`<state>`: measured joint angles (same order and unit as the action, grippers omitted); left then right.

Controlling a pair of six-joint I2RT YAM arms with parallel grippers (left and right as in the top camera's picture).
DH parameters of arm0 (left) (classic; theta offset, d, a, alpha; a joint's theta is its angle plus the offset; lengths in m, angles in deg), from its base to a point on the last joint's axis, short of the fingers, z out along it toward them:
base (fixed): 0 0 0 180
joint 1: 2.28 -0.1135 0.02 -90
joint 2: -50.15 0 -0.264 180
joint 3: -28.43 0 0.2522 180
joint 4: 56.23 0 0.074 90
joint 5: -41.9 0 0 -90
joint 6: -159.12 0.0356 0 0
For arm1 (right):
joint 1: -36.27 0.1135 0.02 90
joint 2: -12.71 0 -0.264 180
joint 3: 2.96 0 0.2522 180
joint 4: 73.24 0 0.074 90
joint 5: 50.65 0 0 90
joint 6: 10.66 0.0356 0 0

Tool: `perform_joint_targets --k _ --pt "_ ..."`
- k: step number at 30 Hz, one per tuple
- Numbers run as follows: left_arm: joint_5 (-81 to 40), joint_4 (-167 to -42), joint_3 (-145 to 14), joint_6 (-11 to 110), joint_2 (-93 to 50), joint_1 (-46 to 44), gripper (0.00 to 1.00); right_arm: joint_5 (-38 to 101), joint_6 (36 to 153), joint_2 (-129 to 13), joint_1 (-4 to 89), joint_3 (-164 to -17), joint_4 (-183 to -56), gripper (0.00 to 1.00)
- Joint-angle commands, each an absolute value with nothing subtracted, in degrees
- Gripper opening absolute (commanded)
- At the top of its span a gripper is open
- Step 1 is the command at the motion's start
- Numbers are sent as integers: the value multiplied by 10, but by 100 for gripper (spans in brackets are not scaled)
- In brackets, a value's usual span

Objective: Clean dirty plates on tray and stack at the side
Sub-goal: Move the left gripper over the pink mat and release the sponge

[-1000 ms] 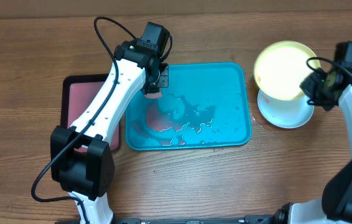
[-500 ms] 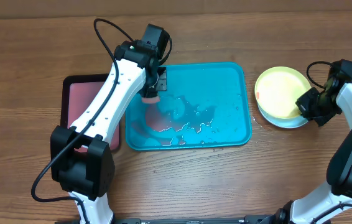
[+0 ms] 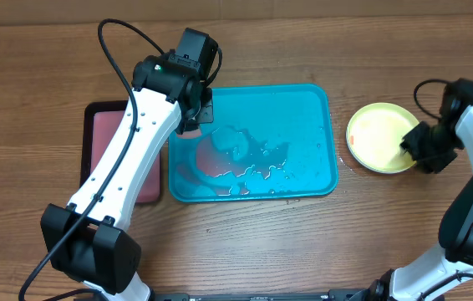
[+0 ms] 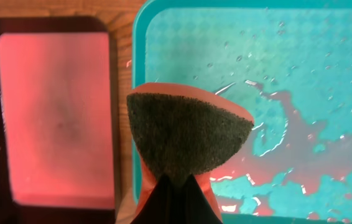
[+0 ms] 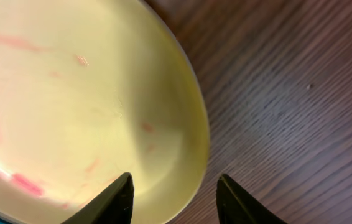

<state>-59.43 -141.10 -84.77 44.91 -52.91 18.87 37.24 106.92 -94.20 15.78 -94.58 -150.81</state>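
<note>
The robot's left gripper will release the green-and-orange sponge onto the pink bottom of the smaller black-rimmed tray (image 3: 139, 161) (image 4: 71, 140). The sponge now hangs over the turquoise tray's corner.
The yellow-green plate (image 3: 378, 136) lies flat on the table right of the tray, with faint red smears (image 5: 27, 183) inside. A pale rim of another plate shows under its near-left edge. My right gripper (image 3: 414, 147) stands open at the plate's right edge. In the right wrist view its fingertips (image 5: 175, 186) straddle the rim without gripping it. My left gripper (image 3: 193, 124) hangs over the far-left corner of the turquoise tray (image 3: 307, 104), shut on a sponge (image 4: 188, 134) with a dark scouring face and an orange body.
Red-tinted water (image 3: 236, 163) pools over the tray's left and middle floor. A smaller black-rimmed tray with a pink inside (image 3: 107, 150) sits against the turquoise tray's left side. Bare wooden table surrounds both.
The right gripper brought the yellow-green plate down flat onto the plate beneath and opened. The left arm shifted the sponge a little left, toward the tray's corner.
</note>
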Motion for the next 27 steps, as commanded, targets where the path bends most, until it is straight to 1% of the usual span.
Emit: perform_joint_targets --k 1,3,7,10,13,14,16,17,22,27 --pt "-629 -1427 -860 417 -518 191 4 378 1058 -926 163 -1013 -1531 48" --pt "-649 -1444 -860 399 -510 191 4 354 1052 -923 169 -1043 -1552 49" --pt "-676 -1492 -860 358 -480 191 4 283 1002 -921 195 -1072 -1559 50" --pt "-699 -1547 -860 316 -450 191 5 272 999 -921 227 -1073 -1552 51" --pt "-700 -1580 -857 311 -426 191 4 272 994 -921 267 -1073 -1540 55" --pt "-700 -1588 -853 310 -418 191 4 272 989 -921 281 -1073 -1533 57" --pt "-702 -1601 -843 298 -402 191 4 272 985 -921 307 -1073 -1519 64" --pt "-701 -1602 -834 297 -392 191 4 272 985 -921 322 -1073 -1513 69" --pt "-701 -1551 -763 297 -346 191 5 273 968 -921 382 -1073 -1485 82" --pt "-701 -1433 -651 319 -308 187 4 273 968 -921 422 -1071 -1470 84"
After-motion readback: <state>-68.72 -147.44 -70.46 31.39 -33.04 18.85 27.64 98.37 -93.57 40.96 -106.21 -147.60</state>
